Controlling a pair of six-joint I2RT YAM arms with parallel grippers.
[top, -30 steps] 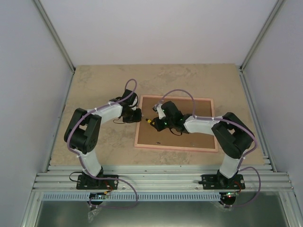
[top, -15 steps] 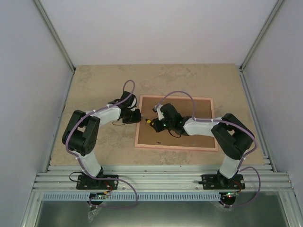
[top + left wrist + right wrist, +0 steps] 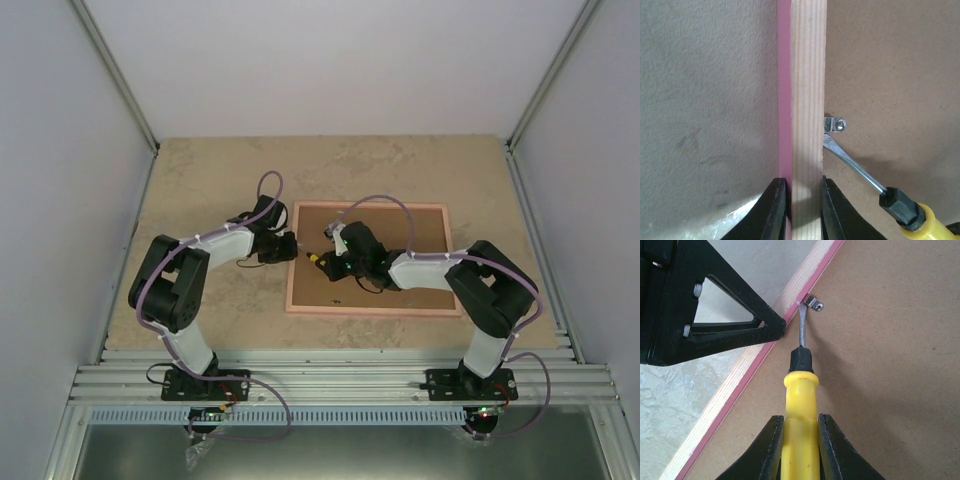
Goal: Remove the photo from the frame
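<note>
The robot's left gripper crowds the screwdriver's tip at the metal clip, so it should take the frame's rail [image 3: 731,385] farther from the clip before the robot turns the clip.
The frame [image 3: 366,305] lies face down on the table, pink edged, tan wood rails around a brown backing board [image 3: 400,300]. The photo is hidden under that board. My left gripper [image 3: 291,246] is shut on the frame's left rail [image 3: 807,100], one finger on each side of it. My right gripper [image 3: 331,262] is shut on a yellow-handled screwdriver [image 3: 800,415]. Its flat tip [image 3: 801,310] sits at a small metal clip [image 3: 814,303] screwed beside the left rail. In the left wrist view the same clip [image 3: 835,124] and screwdriver shaft [image 3: 852,170] show just right of the rail.
The table top [image 3: 220,180] is beige and stone-patterned, with grey walls on three sides. An aluminium rail [image 3: 340,380] at the near edge carries both arm bases. The left gripper's black body [image 3: 700,325] lies close to the screwdriver tip.
The left arm's elbow has drifted slightly left while its gripper stays on the rail. The right gripper and screwdriver have edged a little nearer the frame's left rail.
</note>
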